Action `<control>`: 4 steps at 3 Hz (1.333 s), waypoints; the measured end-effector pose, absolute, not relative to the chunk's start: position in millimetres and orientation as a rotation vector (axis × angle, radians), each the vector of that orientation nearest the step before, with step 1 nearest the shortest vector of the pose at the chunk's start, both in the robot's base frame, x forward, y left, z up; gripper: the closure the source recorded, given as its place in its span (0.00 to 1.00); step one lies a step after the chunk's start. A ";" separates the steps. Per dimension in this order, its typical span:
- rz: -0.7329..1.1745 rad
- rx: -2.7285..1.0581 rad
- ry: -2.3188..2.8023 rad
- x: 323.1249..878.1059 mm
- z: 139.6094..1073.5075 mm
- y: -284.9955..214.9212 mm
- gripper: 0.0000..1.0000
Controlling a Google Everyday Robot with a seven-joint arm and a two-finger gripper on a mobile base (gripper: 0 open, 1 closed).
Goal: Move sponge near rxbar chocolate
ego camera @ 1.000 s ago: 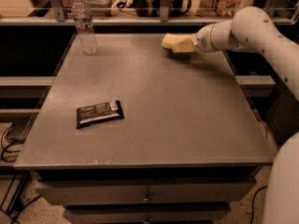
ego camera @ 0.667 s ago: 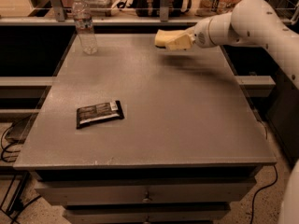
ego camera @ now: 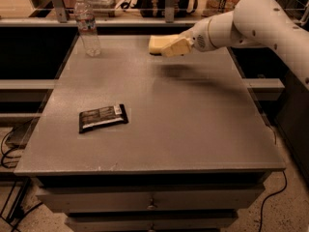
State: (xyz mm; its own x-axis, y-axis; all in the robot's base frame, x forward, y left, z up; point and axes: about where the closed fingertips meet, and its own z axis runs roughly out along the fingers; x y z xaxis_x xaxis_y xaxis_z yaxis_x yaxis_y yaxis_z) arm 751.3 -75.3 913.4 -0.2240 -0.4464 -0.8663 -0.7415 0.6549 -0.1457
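Note:
I need to release the sponge on the middle of the grey table [ego camera: 154, 94], just off the rxbar chocolate's inner far corner.
The pale yellow sponge [ego camera: 156, 44] is held in the air above the far middle of the grey table [ego camera: 193, 129], and its shadow lies on the tabletop below it. My gripper [ego camera: 170, 47] comes in from the right on a white arm and is shut on the sponge. The rxbar chocolate [ego camera: 103, 117], a flat dark wrapper with pale lettering, lies on the table's front left part, well apart from the sponge.
A clear plastic water bottle [ego camera: 87, 26] stands upright at the table's far left corner. A shelf with bags and boxes runs behind the table. Cables lie on the floor at the left and right.
My gripper has lifted the sponge off the table's far right area and carried it left, toward the middle. The bar and the bottle have not moved.

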 end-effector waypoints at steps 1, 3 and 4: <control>0.352 -1.068 1.854 736.4 909.3 -56.5 1.00; 0.412 -1.327 1.806 662.1 886.0 -29.9 1.00; 0.484 -1.444 1.766 628.7 870.0 -23.5 0.82</control>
